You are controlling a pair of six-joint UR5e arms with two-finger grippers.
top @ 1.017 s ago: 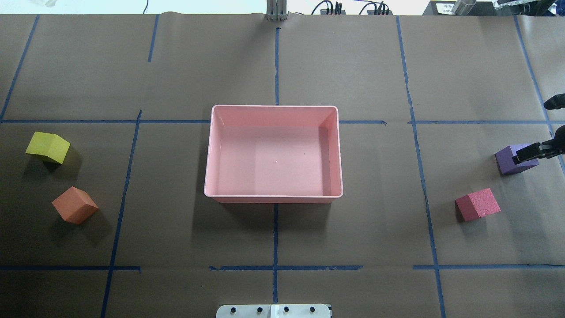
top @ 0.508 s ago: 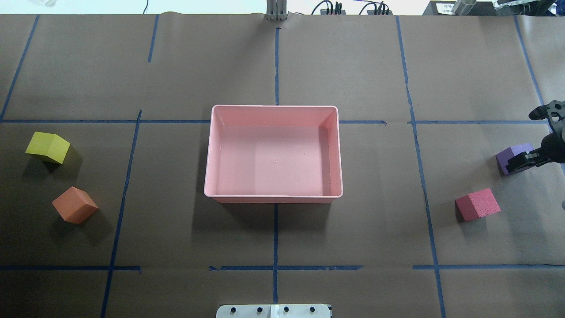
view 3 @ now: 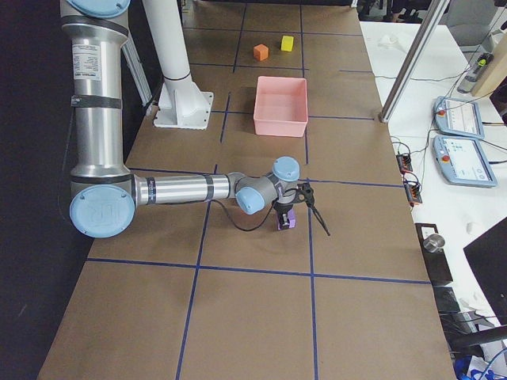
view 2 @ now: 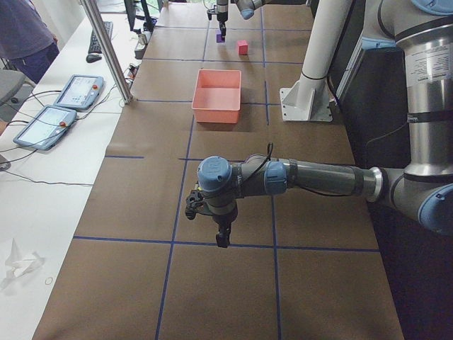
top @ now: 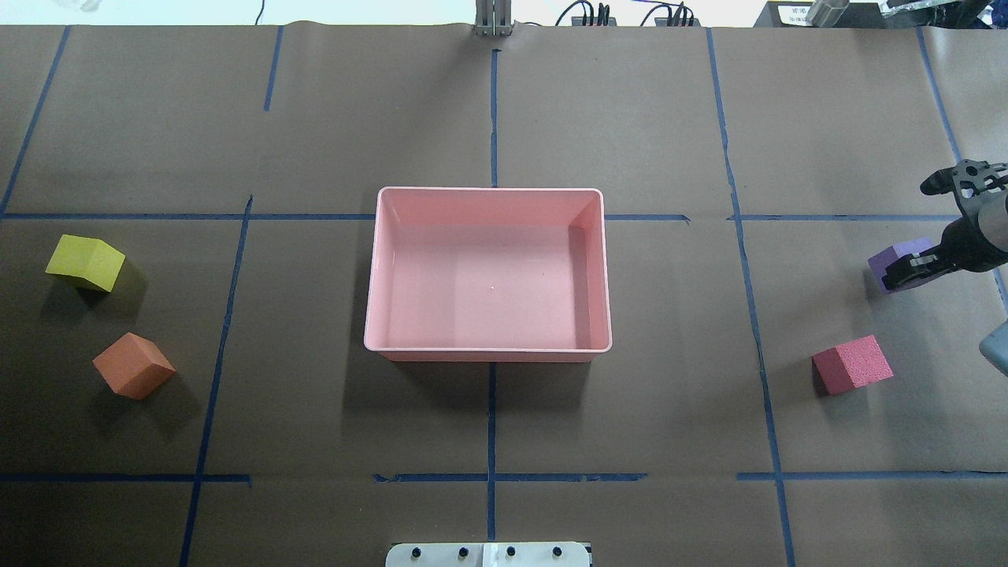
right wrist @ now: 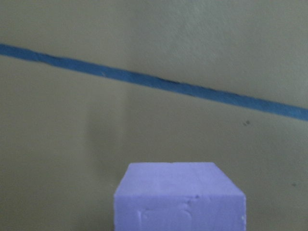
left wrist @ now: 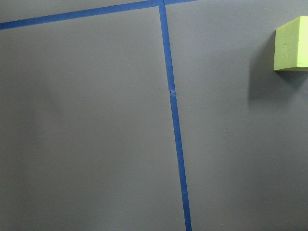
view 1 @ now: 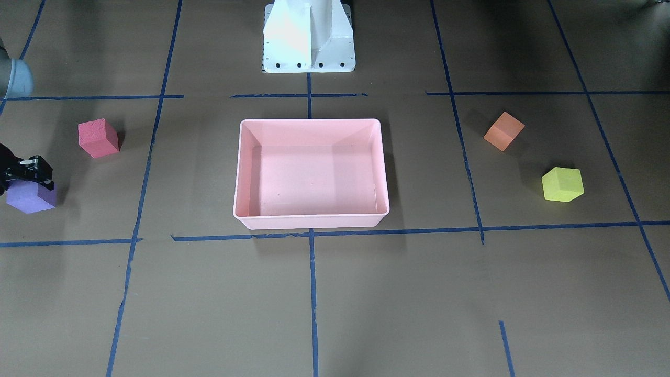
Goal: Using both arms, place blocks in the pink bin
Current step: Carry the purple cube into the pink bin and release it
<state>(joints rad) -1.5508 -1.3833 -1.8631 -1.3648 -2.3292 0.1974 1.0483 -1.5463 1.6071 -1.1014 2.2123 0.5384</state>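
Note:
My right gripper needs to let go of the purple block inside the pink bin's corner (view 1: 269, 144) nearest the red block. The purple block is now held beside the bin.
The pink bin (top: 378, 268) sits empty at the table's middle, also in the front view (view 1: 238, 173). My right gripper (top: 902, 268) is shut on the purple block (top: 888, 257), far right of the bin; the block fills the lower right wrist view (right wrist: 180, 197). The red block (top: 853, 364) lies on the table nearer the robot. The yellow block (top: 85, 262) and orange block (top: 134, 365) lie far left. My left gripper (view 2: 221, 237) shows only in the left side view, beyond the yellow block (left wrist: 292, 44); I cannot tell its state.
The white base pedestal (view 1: 309, 36) stands behind the bin at the robot's side. Blue tape lines (top: 492, 118) grid the brown table cover. A metal post (view 2: 106, 49) and two tablets (view 2: 60, 106) stand on the operators' side.
My right gripper has moved left toward the bin with the purple block in it, and more of the arm has come into view. The other blocks and the bin have not moved.

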